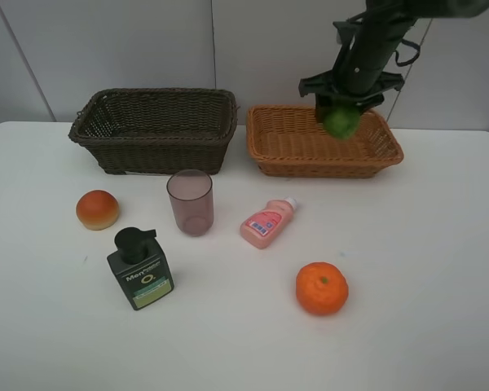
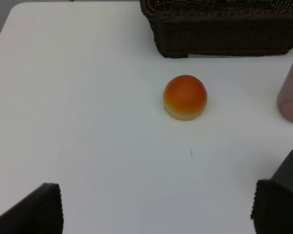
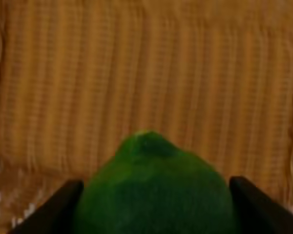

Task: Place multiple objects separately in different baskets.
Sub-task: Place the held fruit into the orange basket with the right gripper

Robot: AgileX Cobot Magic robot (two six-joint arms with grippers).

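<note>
Next, I let go of the green lime with my right gripper inside the light orange-tan basket (image 1: 301, 133), toward the dark brown basket.
My right gripper (image 1: 341, 114) is shut on the green lime (image 1: 341, 121), holding it just above the light orange-tan basket (image 1: 270, 151). In the right wrist view the lime (image 3: 154, 187) fills the space between the dark fingers (image 3: 261, 207), with the basket's woven floor (image 3: 151, 63) beneath. The dark brown basket (image 1: 155, 130) stands to its left. On the table lie the peach-like fruit (image 1: 97, 209), mauve cup (image 1: 190, 202), pump bottle (image 1: 140, 269), pink bottle (image 1: 267, 222) and tangerine (image 1: 322, 288). My left gripper (image 2: 158, 209) is open, back from the peach (image 2: 185, 96).
The white table (image 1: 424, 269) reaches a grey wall behind the baskets. In the left wrist view the dark basket (image 2: 224, 29) and the cup's edge (image 2: 290, 92) lie beyond the peach.
</note>
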